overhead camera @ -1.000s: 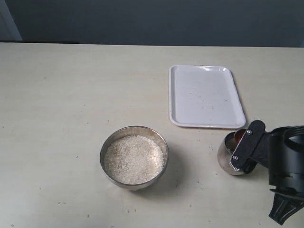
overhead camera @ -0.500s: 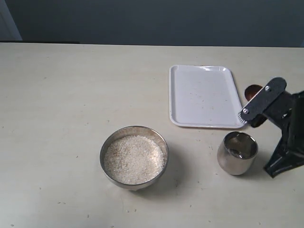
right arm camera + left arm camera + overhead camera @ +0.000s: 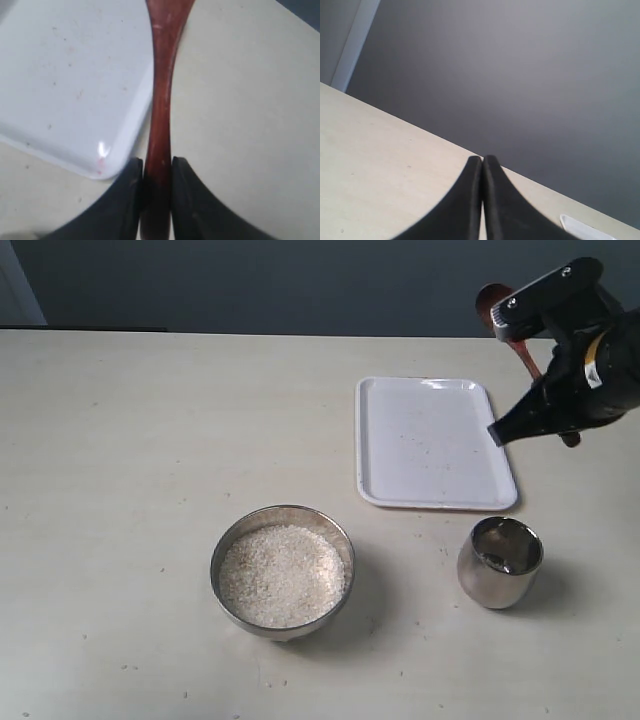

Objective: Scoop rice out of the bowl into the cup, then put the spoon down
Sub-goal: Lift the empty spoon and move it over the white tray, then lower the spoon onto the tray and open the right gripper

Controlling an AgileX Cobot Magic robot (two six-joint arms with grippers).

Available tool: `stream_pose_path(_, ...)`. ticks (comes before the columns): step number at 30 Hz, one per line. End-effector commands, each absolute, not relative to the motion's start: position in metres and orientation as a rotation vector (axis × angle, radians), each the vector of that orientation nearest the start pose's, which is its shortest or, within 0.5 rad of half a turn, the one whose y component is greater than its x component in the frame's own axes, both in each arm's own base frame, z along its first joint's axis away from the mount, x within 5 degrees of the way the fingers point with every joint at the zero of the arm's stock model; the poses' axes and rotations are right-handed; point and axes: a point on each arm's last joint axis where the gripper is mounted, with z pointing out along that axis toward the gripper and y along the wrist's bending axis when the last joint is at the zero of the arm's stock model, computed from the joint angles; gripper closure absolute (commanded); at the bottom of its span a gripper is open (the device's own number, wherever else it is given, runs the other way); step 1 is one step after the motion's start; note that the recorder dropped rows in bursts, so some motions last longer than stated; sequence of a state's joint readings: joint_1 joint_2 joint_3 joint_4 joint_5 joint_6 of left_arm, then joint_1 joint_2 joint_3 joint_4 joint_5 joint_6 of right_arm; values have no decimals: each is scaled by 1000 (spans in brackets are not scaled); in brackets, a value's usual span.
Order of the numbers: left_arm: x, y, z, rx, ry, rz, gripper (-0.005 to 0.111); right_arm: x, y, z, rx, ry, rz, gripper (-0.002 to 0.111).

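The robot's right gripper will set the wooden spoon down near the middle of the white tray (image 3: 447,442) (image 3: 89,67) behind the cup.
The wide steel bowl (image 3: 283,515) sits at the front middle of the table, full of white rice (image 3: 282,575). To its right stands the small shiny steel cup (image 3: 500,562). My right gripper (image 3: 545,345) hangs high at the back right, beyond the tray's right edge, shut on the reddish-brown wooden spoon (image 3: 493,302). The spoon's head points up and back. In the right wrist view the spoon's handle (image 3: 161,100) runs out from between the black fingers (image 3: 127,190). My left gripper (image 3: 482,159) shows only in its wrist view, shut and holding nothing, above the bare table.
A white rectangular tray (image 3: 433,443) lies behind the cup, at the back right, with a few specks on it. Its corner (image 3: 100,160) shows beside the spoon handle in the right wrist view. A dark wall rises behind the table's far edge.
My right gripper has risen from over the cup and moved back to the tray's right side, carrying the spoon. The cup now stands uncovered.
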State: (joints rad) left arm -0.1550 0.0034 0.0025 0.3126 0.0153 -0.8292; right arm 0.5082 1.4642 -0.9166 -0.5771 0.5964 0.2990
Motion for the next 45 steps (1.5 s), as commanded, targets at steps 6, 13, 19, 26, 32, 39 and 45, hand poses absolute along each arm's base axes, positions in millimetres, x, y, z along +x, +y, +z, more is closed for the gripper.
stream_pose_path(6,56,-9,213,-267,1491,-541,106,325,148,196,-866,2540,-77,109)
stream_pose_path(13,56,-9,213,-267,1491,-541,106,346,162,170,-818,2690,-29,109)
stream_pose_path(19,56,-9,213,-267,1491,-541,106,352,167,152,-793,2771,1,109)
stream_pose_path(26,56,-9,213,-267,1491,-541,106,351,166,132,-811,2841,-19,109)
stream_pose_path(32,56,-9,213,-267,1491,-541,106,356,169,133,-796,2778,3,83)
stream_pose_path(39,56,-9,213,-267,1491,-541,106,357,170,134,-788,2765,8,69)
stream_pose_path(45,56,-9,213,-267,1491,-541,106,354,168,203,-747,2702,19,69)
